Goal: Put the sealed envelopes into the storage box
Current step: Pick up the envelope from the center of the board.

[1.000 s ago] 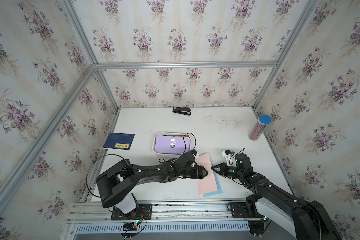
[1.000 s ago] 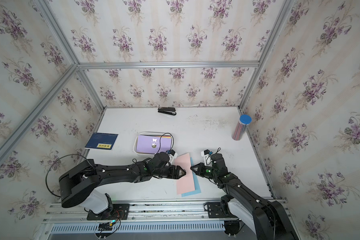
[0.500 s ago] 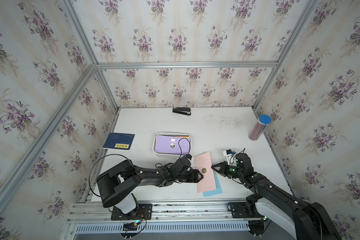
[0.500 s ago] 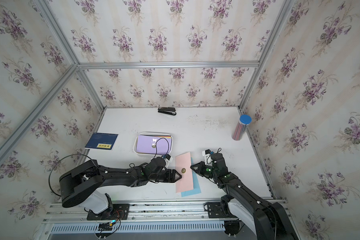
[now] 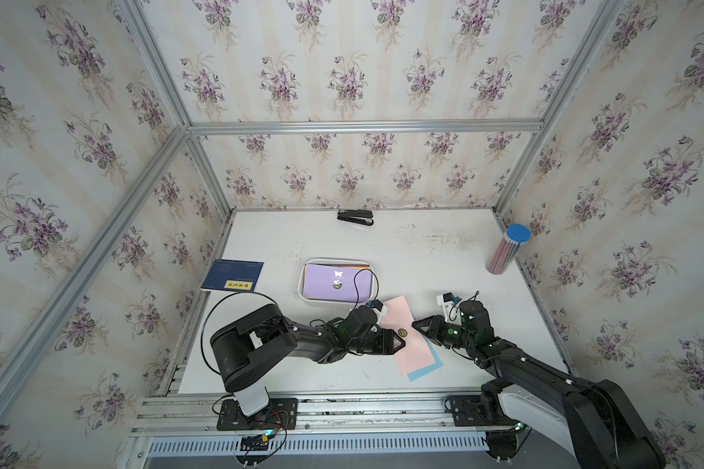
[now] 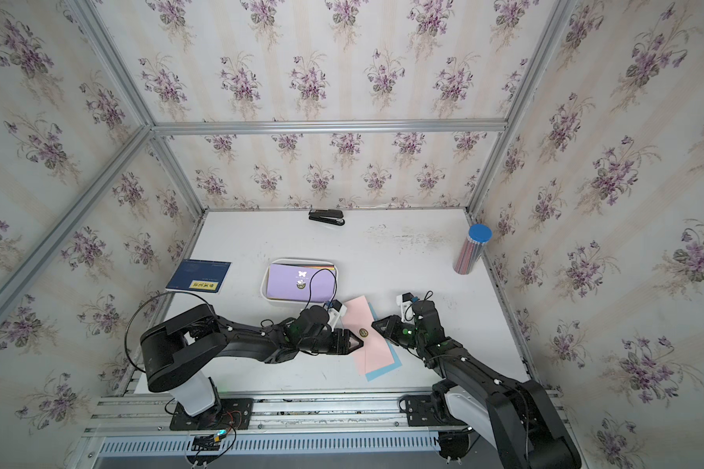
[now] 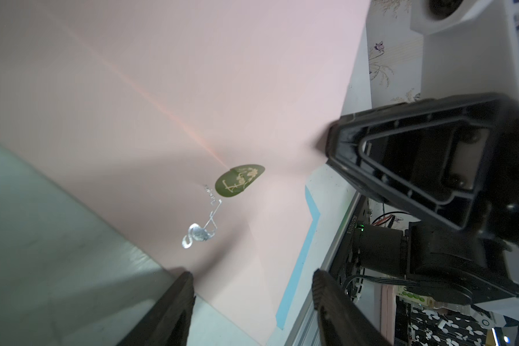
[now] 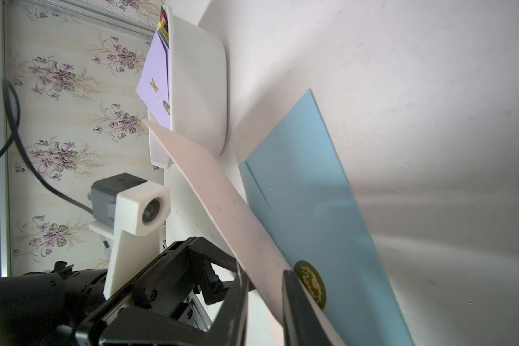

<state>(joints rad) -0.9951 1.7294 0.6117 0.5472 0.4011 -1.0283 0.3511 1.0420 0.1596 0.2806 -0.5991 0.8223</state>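
Observation:
The pink envelope lies at a slant through my right gripper's fingers. Next, I open them and pinch the envelope's edge squarely as my left gripper takes its opposite edge [image 7: 213,304].
A pink envelope [image 5: 414,351] [image 6: 372,353] with a dark round seal lies slanted over a light blue envelope [image 5: 431,364] [image 8: 306,194] near the table's front. One long side of the pink envelope [image 8: 222,209] is raised. My left gripper [image 5: 401,343] [image 7: 252,274] is open, its jaws astride the pink envelope's [image 7: 192,90] left edge. From the right, my right gripper [image 5: 414,325] [image 8: 262,271] stands slightly open with the pink envelope's raised edge between its jaws. The storage box [image 5: 301,284] [image 8: 198,90] sits behind them, with a lilac envelope [image 5: 336,280] on top of other envelopes.
A black stapler [image 5: 355,217] lies at the back wall. A dark blue book [image 5: 232,276] lies at the left edge. A blue-lidded pencil tube [image 5: 507,249] stands at the right edge. The left wrist cable [image 5: 372,284] loops over the box's right end.
The left gripper drew back off the pink envelope, uncovering its seal, then returned to the left edge with its jaws a little narrower. The right gripper's jaws parted from shut.

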